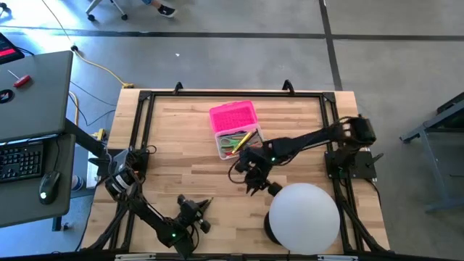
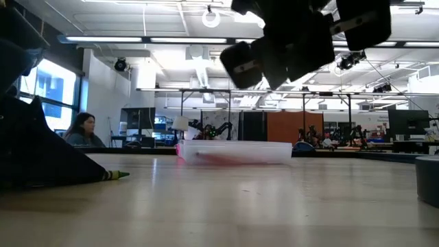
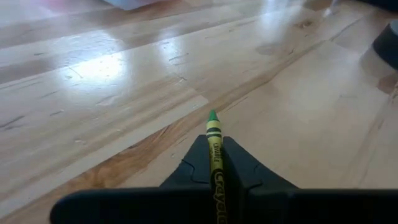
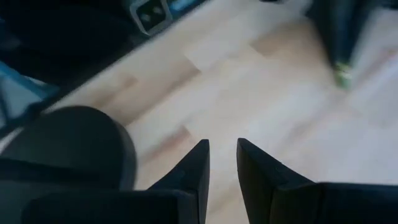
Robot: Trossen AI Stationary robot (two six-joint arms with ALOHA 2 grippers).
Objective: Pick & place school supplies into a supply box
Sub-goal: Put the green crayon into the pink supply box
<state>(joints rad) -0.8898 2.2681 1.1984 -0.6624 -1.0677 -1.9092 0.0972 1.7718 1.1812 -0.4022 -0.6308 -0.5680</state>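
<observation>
My left gripper will let go of the green crayon onto the pens and pencils inside the clear supply box (image 1: 244, 146).
The supply box (image 1: 236, 141) is a clear tray lying flat on the table past its middle, with several pens and pencils inside. Its pink lid (image 1: 233, 116) lies at its far side. In the low view the box (image 2: 236, 152) stands across the table. My left gripper (image 1: 205, 204) is low near the table's near edge and is shut on a green crayon (image 3: 215, 163). My right gripper (image 1: 251, 187) hangs open above the table between the box and the white dome, holding nothing; the right wrist view shows its fingers (image 4: 222, 149) over bare wood. My left gripper pinches the green crayon between its two fingers, with the crayon lying along them. The pointed tip end (image 3: 212, 127) sticks out ahead of the fingertips. The fingers come in low and nearly level from the near left. In the low view the tip (image 2: 117, 175) is just above the table.
A large white dome (image 1: 304, 217) stands on a dark base at the table's near right, close to my right gripper. A black frame (image 1: 232, 93) rims the table. A desk with a keyboard (image 1: 20, 161) stands off the left. People sit in the room behind.
</observation>
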